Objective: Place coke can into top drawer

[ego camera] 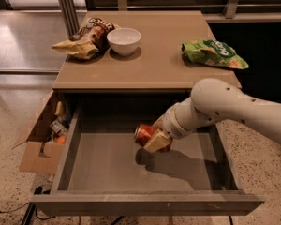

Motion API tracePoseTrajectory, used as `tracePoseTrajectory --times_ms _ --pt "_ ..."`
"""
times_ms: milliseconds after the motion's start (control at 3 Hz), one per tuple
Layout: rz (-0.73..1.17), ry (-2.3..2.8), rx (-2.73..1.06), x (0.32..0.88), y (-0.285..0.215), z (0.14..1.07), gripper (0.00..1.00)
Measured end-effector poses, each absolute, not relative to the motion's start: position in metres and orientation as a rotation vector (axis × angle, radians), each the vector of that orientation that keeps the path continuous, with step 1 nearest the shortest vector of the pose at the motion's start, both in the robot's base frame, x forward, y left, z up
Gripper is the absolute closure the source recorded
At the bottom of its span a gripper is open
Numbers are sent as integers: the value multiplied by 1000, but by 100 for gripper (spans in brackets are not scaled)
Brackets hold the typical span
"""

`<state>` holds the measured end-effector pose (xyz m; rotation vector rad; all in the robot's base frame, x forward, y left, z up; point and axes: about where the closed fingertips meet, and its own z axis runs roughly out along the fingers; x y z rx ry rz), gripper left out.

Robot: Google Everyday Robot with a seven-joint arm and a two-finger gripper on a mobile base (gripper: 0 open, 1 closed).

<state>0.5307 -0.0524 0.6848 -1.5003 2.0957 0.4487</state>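
Observation:
Next, I need to lower the coke can before I open my gripper to let go of it on the flat bottom near the middle of the top drawer [145,146].
The coke can [145,134], red-orange with a silvery end, lies on its side in my gripper [157,138]. The gripper is shut on the can and holds it inside the open top drawer [107,165], just above the flat bottom near the middle. The can's shadow falls right under it. My white arm [234,109] reaches in from the right, over the drawer's right wall.
On the table [154,67] stand a white bowl [124,41], a brown snack bag [84,37] at the back left and a green snack bag [213,53] at the right. A cardboard box [40,142] with items stands on the floor left of the drawer.

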Motion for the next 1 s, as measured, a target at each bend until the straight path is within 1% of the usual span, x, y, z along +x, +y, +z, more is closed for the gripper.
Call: tracePoseTrajectory --times_ms 1000 --pt "399 2113 -1470 548 -32 618 100"
